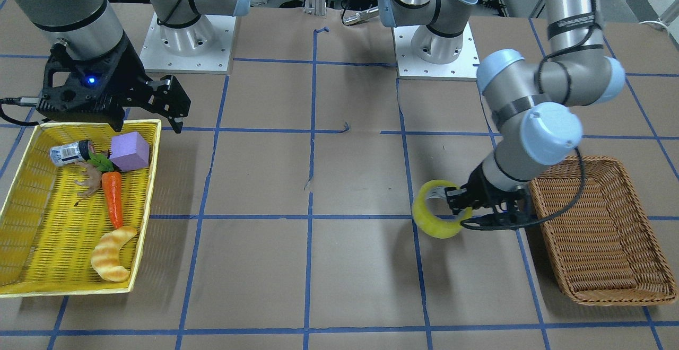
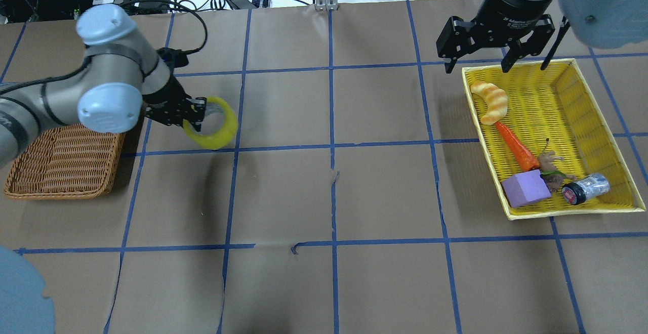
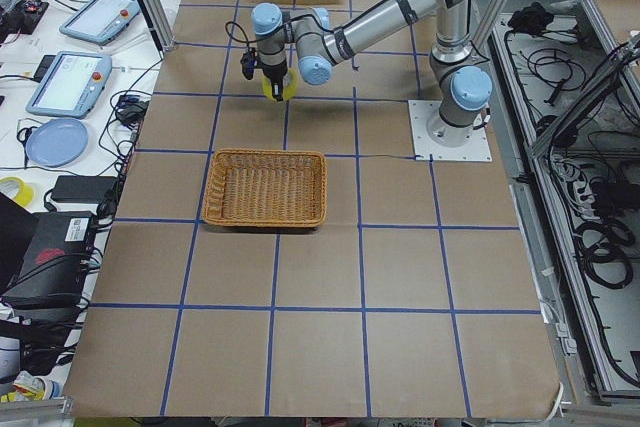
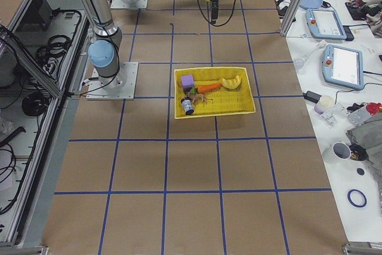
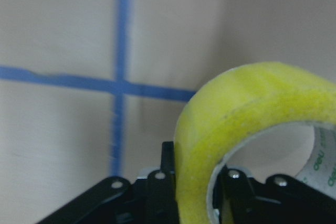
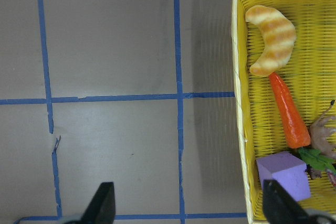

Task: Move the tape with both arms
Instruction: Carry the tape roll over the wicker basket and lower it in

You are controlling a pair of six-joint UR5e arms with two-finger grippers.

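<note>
My left gripper has the yellow-green tape roll. It will let go of it in the half of the brown wicker basket (image 1: pixel 588 210) nearer to my base.
The yellow-green tape roll (image 2: pixel 215 127) is held above the table by my left gripper (image 2: pixel 195 114), which is shut on its rim. It also shows in the front view (image 1: pixel 436 216) next to the left gripper (image 1: pixel 460 201), and fills the left wrist view (image 5: pixel 247 129). It hangs just beside the brown wicker basket (image 2: pixel 63 162). My right gripper (image 2: pixel 498 63) is open and empty, high over the far edge of the yellow basket (image 2: pixel 602 86); its fingertips (image 6: pixel 105 203) show wide apart in the right wrist view.
The yellow basket (image 1: pixel 32 217) holds a croissant toy (image 1: pixel 111 253), a carrot (image 1: pixel 112 197), a purple block (image 1: pixel 130 151), a small jar (image 1: pixel 71 152) and a brown figure. The brown wicker basket (image 1: pixel 599 228) has nothing in it. Blue tape lines grid the table.
</note>
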